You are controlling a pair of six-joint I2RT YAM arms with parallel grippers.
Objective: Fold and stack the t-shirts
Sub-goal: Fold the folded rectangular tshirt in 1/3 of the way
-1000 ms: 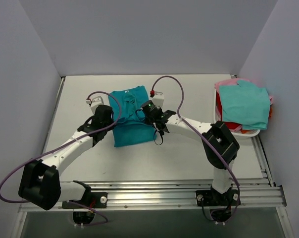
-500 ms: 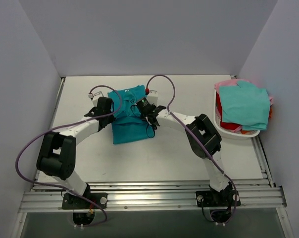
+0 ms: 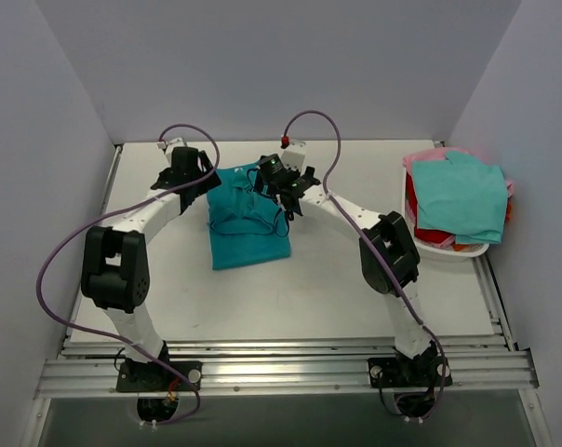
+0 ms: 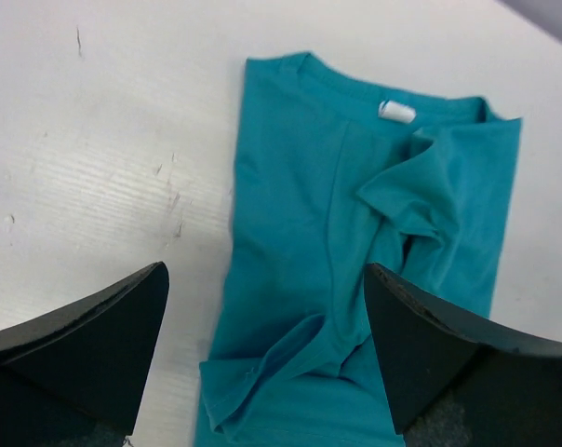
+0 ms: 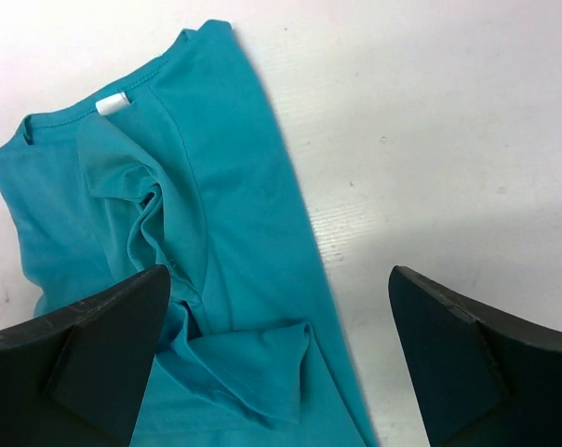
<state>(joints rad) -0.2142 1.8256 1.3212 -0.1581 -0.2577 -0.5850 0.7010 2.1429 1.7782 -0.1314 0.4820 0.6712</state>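
I can see a loose flap bunched across the teal-blue t-shirt, so next I pinch the flap [image 5: 276, 363] near the t-shirt's side edge with my right gripper and pull before folding more.
A deep teal-blue t-shirt [image 3: 248, 222] lies on the white table, folded into a long narrow shape with loose wrinkled folds along its middle [image 4: 355, 214] [image 5: 193, 223]. My left gripper [image 3: 199, 177] hovers at its far left edge, jaws wide open and empty [image 4: 267, 321]. At the far right edge my right gripper [image 3: 281, 180] stands just as wide, also empty [image 5: 279, 326]. Neither touches the cloth. More t-shirts sit in the basket: a lighter aqua-green one [image 3: 462, 196] on top, with red [image 3: 430, 235] and pink [image 3: 421, 156] beneath.
The white plastic basket [image 3: 453, 250] stands at the table's right edge. Walls enclose the table at the back and on both sides. Purple cables loop off both wrists. A metal rail [image 3: 281, 358] runs along the near edge.
Both grippers were shut on the teal-blue t-shirt's edges and are open now, having let go. Both arms moved toward the back of the table, and the shirt lies about as wide as before.
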